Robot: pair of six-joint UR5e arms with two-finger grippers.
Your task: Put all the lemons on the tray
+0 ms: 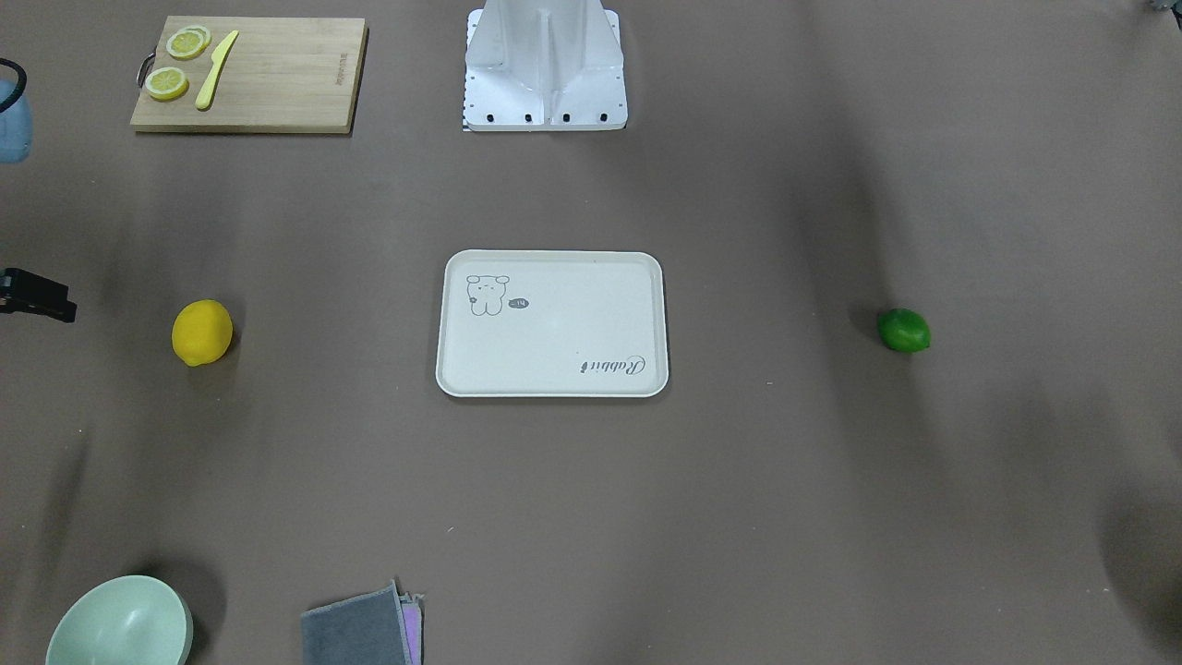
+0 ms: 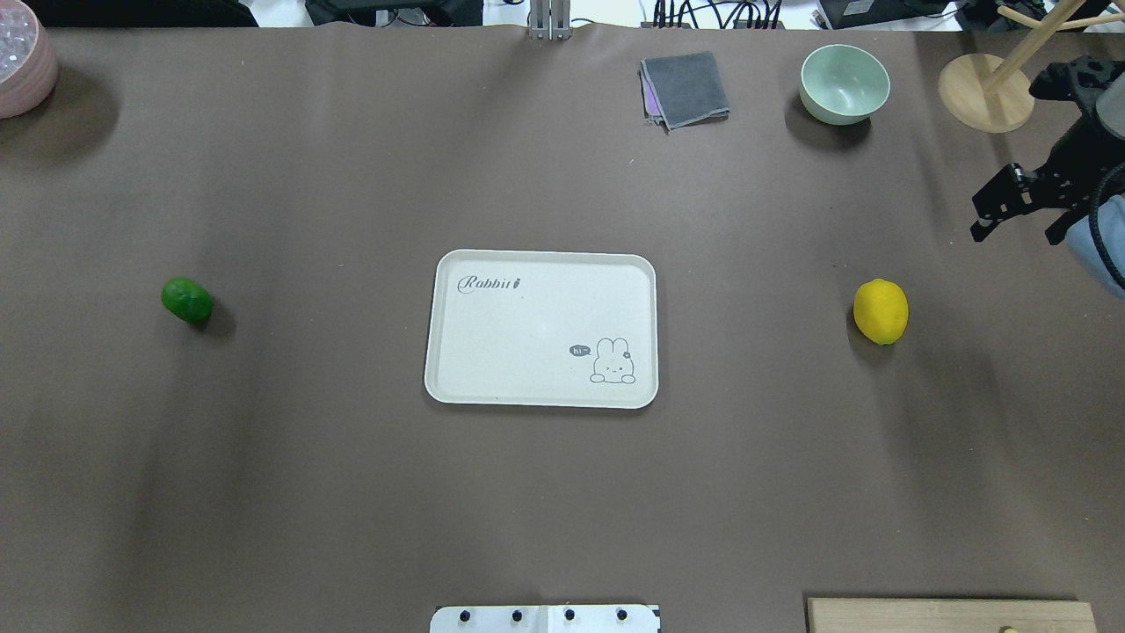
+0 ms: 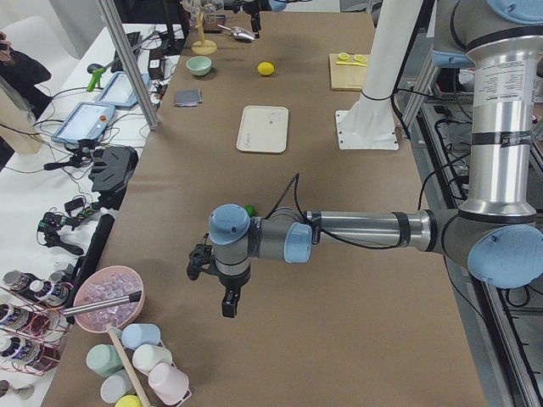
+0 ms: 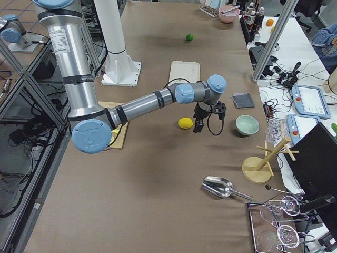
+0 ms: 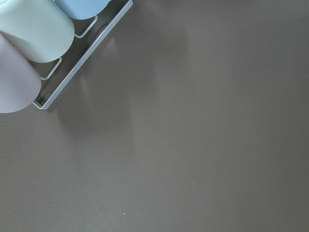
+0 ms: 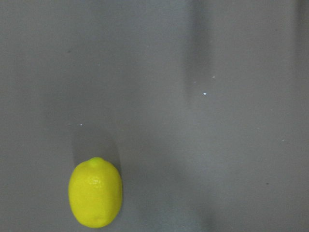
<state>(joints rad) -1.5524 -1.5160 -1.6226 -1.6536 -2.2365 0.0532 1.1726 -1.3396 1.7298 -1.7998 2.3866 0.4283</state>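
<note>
Next, I close my right gripper around the middle of the yellow lemon (image 1: 203,332) (image 6: 95,193), with its fingers on the lemon's two long sides.
The cream-white tray (image 2: 540,330) lies empty at the table's middle. The yellow lemon (image 2: 881,311) lies on the table to the tray's right in the overhead view, and shows in the right wrist view (image 6: 95,192). My right gripper (image 2: 1013,234) hangs open and empty above the table, beyond and to the right of the yellow lemon. The green lemon (image 2: 187,301) lies on the table far left of the tray. My left gripper (image 3: 216,292) shows only in the exterior left view, past the green lemon (image 3: 249,209); I cannot tell whether it is open or shut.
A wooden cutting board (image 1: 277,78) with lemon slices and a yellow knife sits near the robot base (image 1: 545,65). A mint bowl (image 2: 844,82), a grey cloth (image 2: 685,88) and a wooden stand (image 2: 984,92) are at the far edge. A pink bowl (image 2: 22,61) and a cup rack (image 5: 72,63) are at the left end.
</note>
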